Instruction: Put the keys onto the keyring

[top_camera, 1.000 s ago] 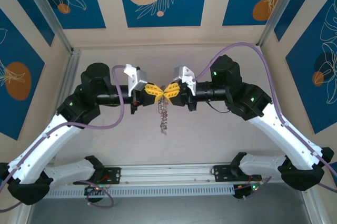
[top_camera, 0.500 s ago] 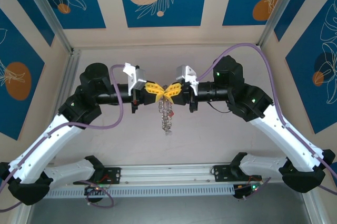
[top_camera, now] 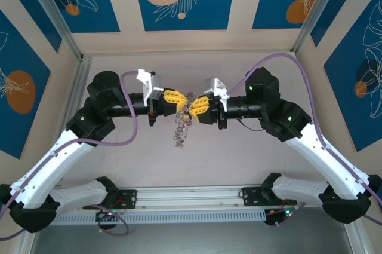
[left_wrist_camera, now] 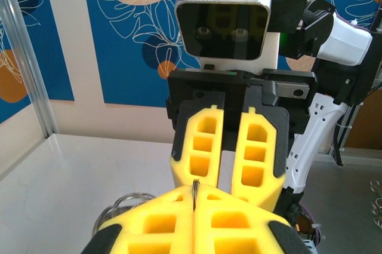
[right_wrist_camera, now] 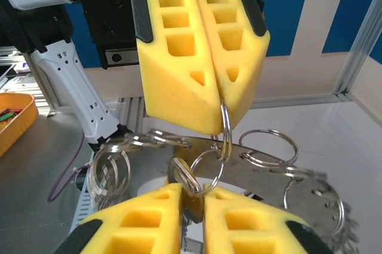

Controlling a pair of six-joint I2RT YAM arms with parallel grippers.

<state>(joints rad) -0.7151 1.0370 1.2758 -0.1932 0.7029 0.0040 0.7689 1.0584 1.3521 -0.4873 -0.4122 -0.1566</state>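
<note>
I will open my right gripper, which pinches the key hanging below the loop in my left gripper, then back it off and take the loop itself (right_wrist_camera: 226, 137).
The keyring (top_camera: 179, 129), a flat silver plate with many small loops, hangs above the table between the two arms. My left gripper (top_camera: 179, 100) is shut on one of its loops; a thin metal edge shows between the left gripper's (left_wrist_camera: 195, 189) pressed yellow fingers. From the right wrist, the left gripper (right_wrist_camera: 219, 112) pinches a wire loop above the keyring plate (right_wrist_camera: 298, 177). My right gripper (right_wrist_camera: 192, 193) is shut on a metal key (right_wrist_camera: 190, 177), whose small split ring links to that loop. The right gripper (top_camera: 192, 109) meets the left one tip to tip, and faces the left wrist camera as right gripper (left_wrist_camera: 231, 173).
An orange tray (right_wrist_camera: 12, 116) with small items sits off the table's left side in the right wrist view. A metal rail (top_camera: 191, 197) runs along the near edge between the arm bases. Aluminium posts (top_camera: 54, 12) and blue patterned panels wall in the pale tabletop (top_camera: 239, 158).
Both grippers turned, the left one rising a little and the right one shifting slightly sideways. The hanging keyring swung left and now tilts instead of hanging straight down.
</note>
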